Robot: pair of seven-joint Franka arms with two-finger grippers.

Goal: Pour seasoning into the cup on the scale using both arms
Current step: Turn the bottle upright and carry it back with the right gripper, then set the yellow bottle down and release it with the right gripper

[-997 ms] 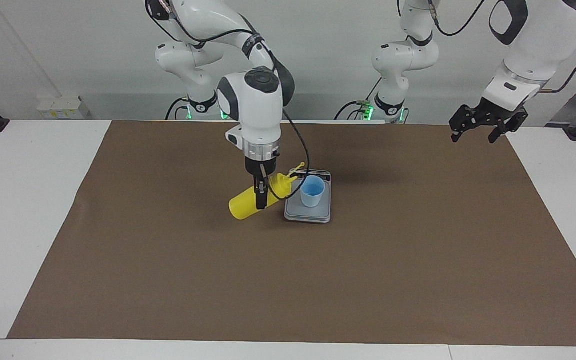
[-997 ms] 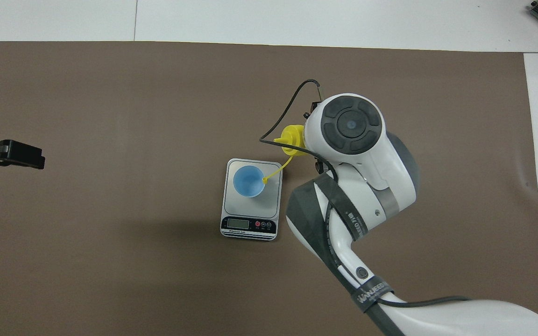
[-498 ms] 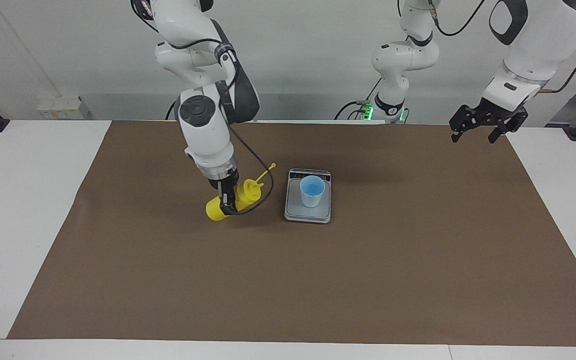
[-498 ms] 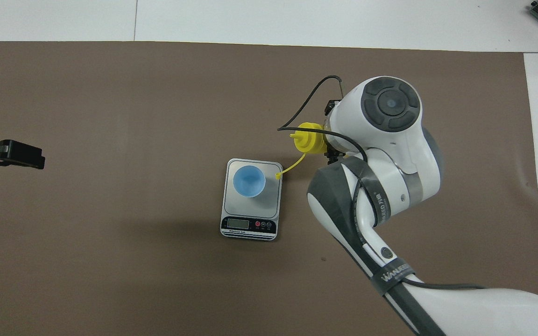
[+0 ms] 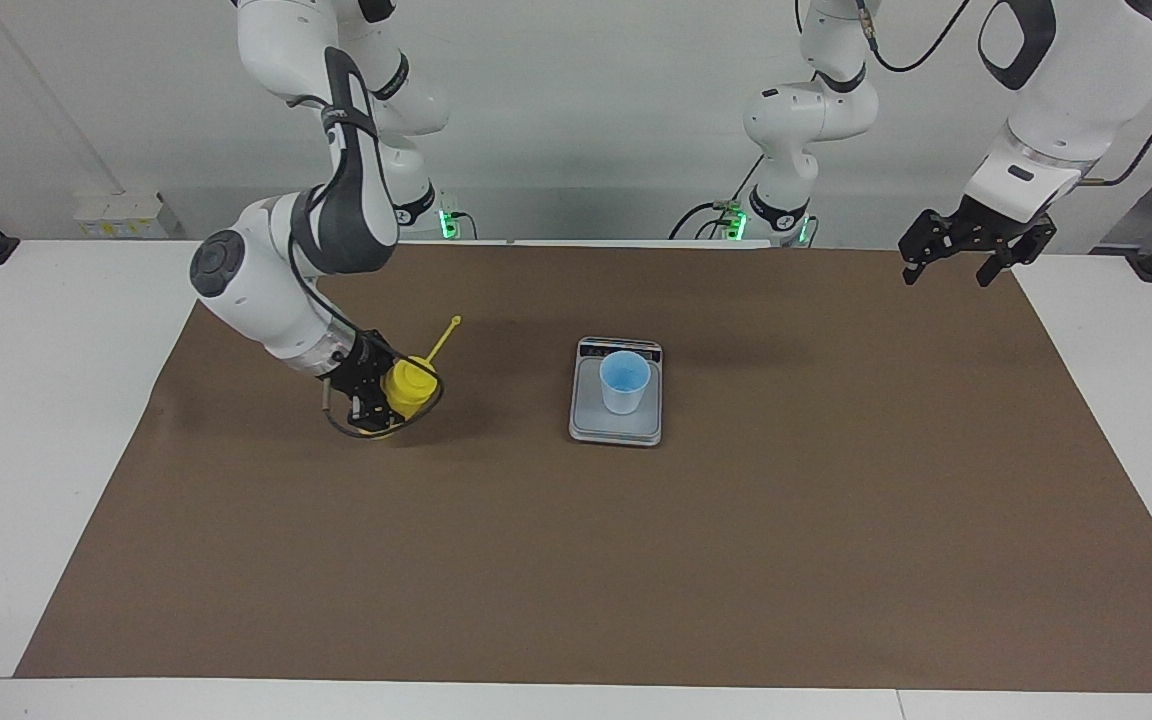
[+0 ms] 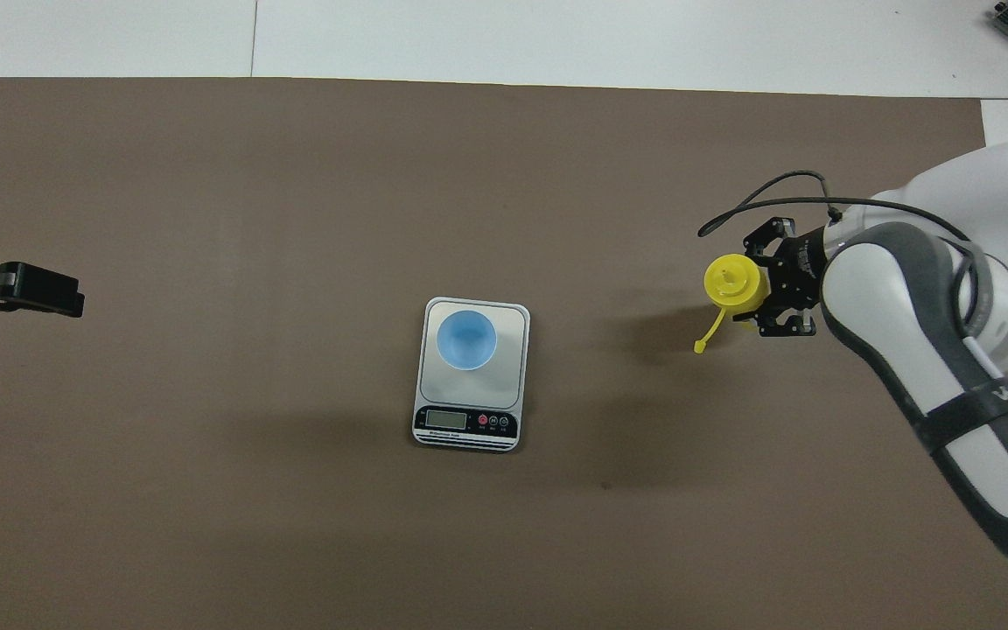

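Next, my right gripper stands the yellow seasoning bottle on the brown mat (image 6: 801, 325), between the scale and the mat's right edge. The bottle is now held low over the mat.
The light blue cup (image 5: 625, 382) stands upright on the silver-grey scale (image 5: 586, 428) in the middle of the mat; both also show in the overhead view, cup (image 6: 466, 339) and scale (image 6: 513, 354). My right gripper (image 5: 383, 395) is shut on the yellow seasoning bottle (image 5: 409, 385), well away from the scale toward the right arm's end, low over the mat. The bottle (image 6: 734, 281) stands about upright, nozzle up, with its cap strap (image 6: 707, 334) hanging out. The gripper (image 6: 753, 296) hides its lower part. My left gripper (image 5: 966, 262) waits open and raised at the left arm's end, also seen from overhead (image 6: 23, 289).
A brown mat (image 5: 636, 560) covers most of the white table (image 5: 26, 420). A black cable (image 5: 376, 432) loops under the right gripper. The scale's display strip (image 6: 466, 422) faces the robots. A small white box (image 5: 121, 213) sits off the table's corner.
My right arm has swung the bottle away from over the cup, toward its own end of the table, and turned it from tilted to about upright. The left arm has not moved.
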